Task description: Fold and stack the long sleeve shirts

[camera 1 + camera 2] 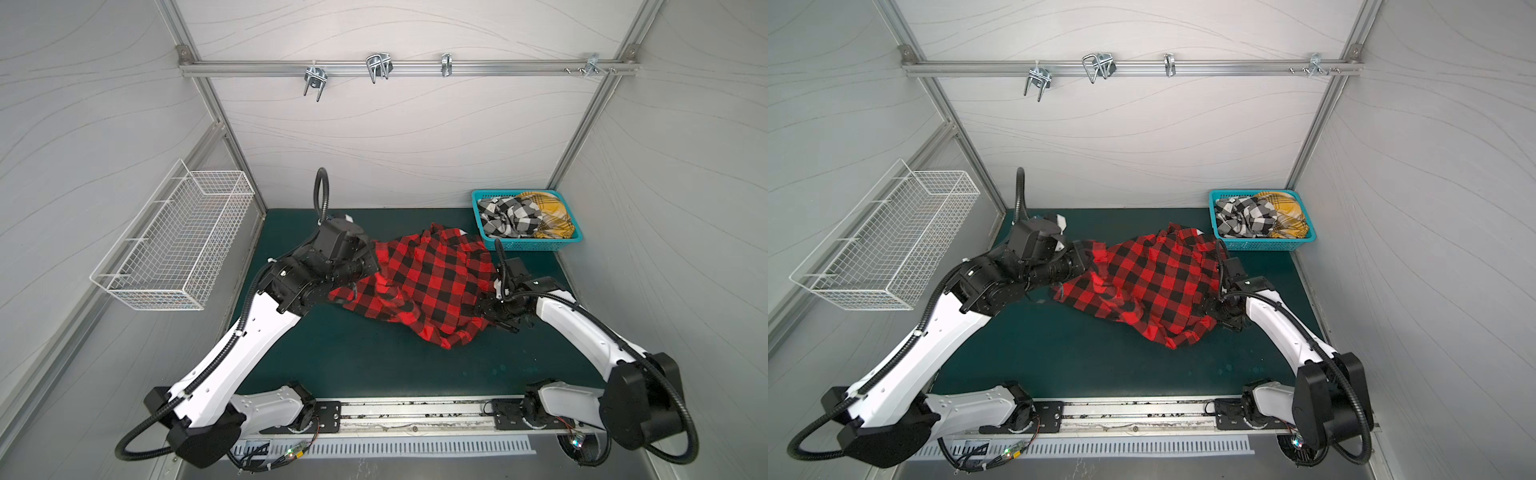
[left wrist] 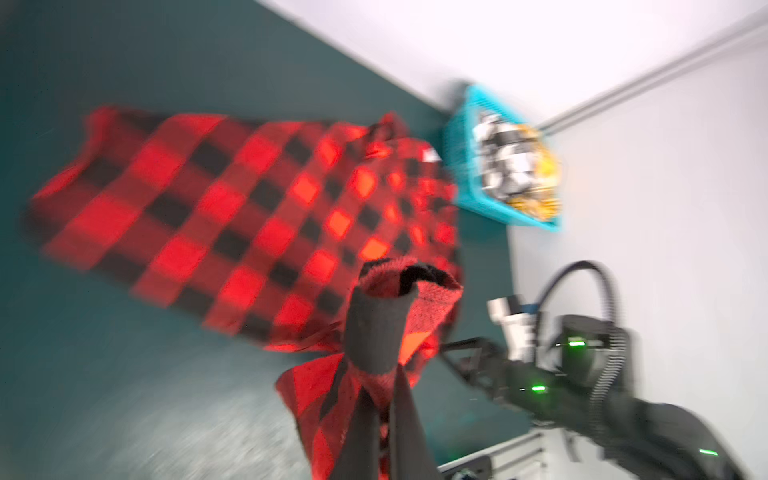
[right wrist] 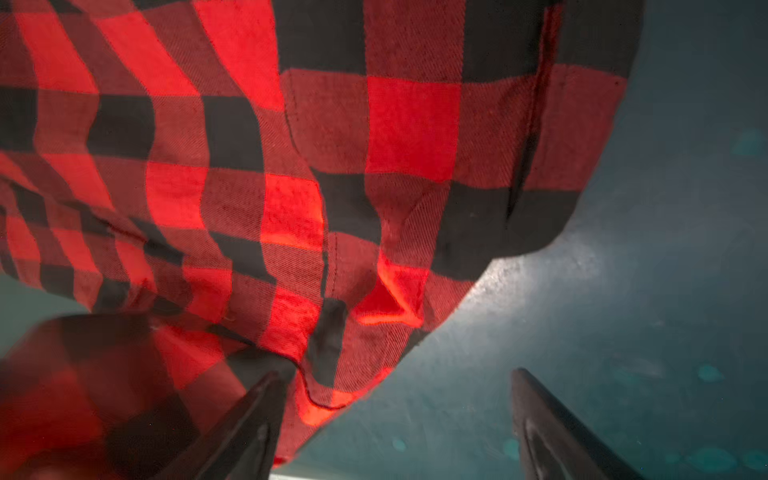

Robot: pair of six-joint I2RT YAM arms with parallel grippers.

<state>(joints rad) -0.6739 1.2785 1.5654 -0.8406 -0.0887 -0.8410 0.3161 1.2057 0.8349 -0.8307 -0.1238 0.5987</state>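
The shirt lies slanted with its cuff held in my left gripper, so before folding, my right gripper needs to pinch the shirt's shoulder edge [image 1: 481,289] and my left gripper the shirt's hem.
The red-and-black checked shirt [image 1: 432,282] [image 1: 1150,282] lies bunched and partly lifted on the green mat [image 1: 353,353]. My left gripper [image 2: 384,386] is shut on a fold of this shirt [image 2: 232,199] at its left end; in both top views cloth covers the fingers [image 1: 374,259] [image 1: 1090,257]. At the shirt's right edge my right gripper [image 3: 397,374] [image 1: 484,309] [image 1: 1208,309] stands open low over the mat. The shirt's hem [image 3: 374,124] hangs against one finger, and nothing is pinched. A black-and-white checked shirt [image 1: 509,216] [image 1: 1246,216] and a mustard plaid shirt [image 1: 548,216] [image 1: 1285,212] lie crumpled in the basket.
A teal plastic basket [image 1: 528,245] [image 1: 1262,245] [image 2: 461,166] stands at the mat's back right corner. A white wire basket [image 1: 174,241] hangs on the left wall. Metal hooks [image 1: 378,66] sit on the rail across the back wall. Bare mat lies in front of the shirt.
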